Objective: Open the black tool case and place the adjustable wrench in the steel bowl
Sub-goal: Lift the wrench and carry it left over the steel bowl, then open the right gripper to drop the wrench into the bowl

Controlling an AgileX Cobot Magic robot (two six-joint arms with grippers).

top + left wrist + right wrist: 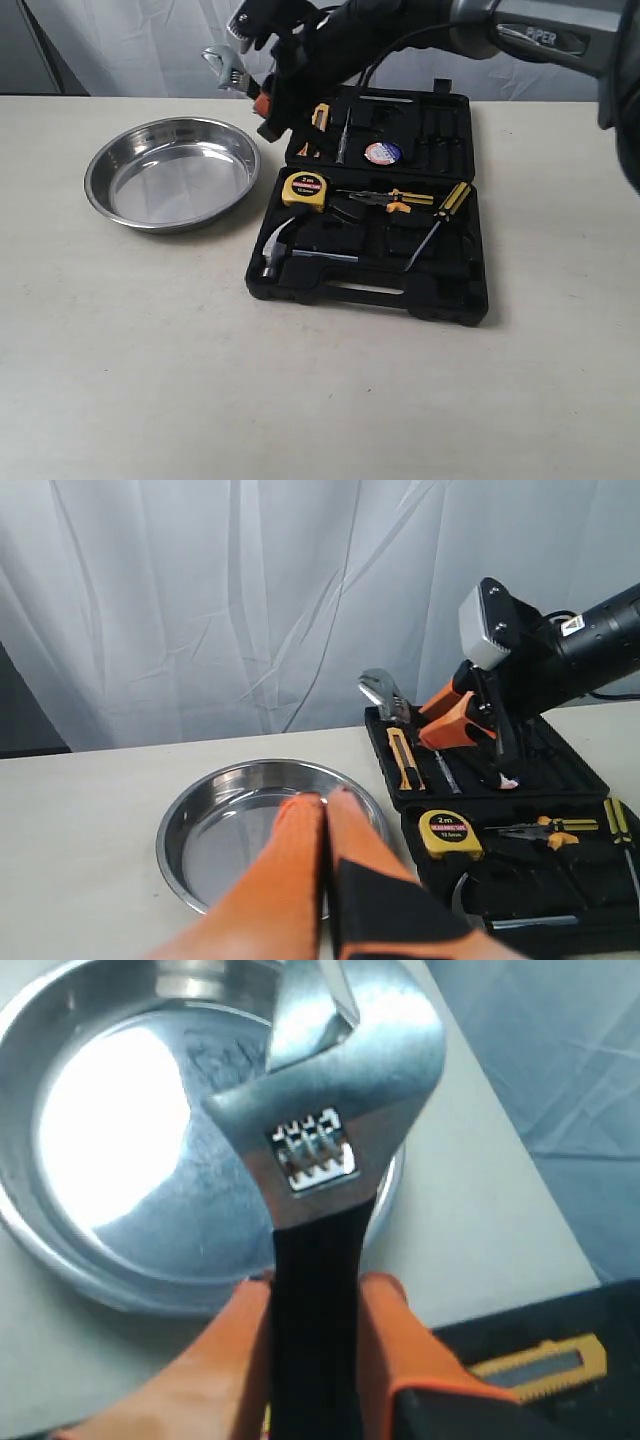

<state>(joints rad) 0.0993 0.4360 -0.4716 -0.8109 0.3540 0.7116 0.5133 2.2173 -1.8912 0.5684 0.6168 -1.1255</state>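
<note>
I need to let go of the adjustable wrench with my right gripper, flat across the middle of the steel bowl's shiny bottom (180, 184) (165, 1160).
The black tool case (455, 295) lies open on the table, lid back, with tools in its recesses. My right gripper (266, 100) is shut on the adjustable wrench (226, 68) by its black handle, held in the air above the case's far left corner, beside the steel bowl (172, 170). Through the right wrist camera, the wrench (330, 1150) points its silver head over the bowl (110, 1140), orange fingers (395, 1330) clamping the handle. The left gripper (326, 800) is shut with nothing in it, facing the bowl (235, 810). The wrench (383, 695) and case (560, 770) also show through the left wrist camera.
In the case lie a yellow tape measure (304, 190), a claw hammer (278, 250), orange-handled pliers (385, 200), a yellow-and-black screwdriver (440, 220) and a tape roll (382, 153). A white curtain (200, 600) hangs behind the table.
</note>
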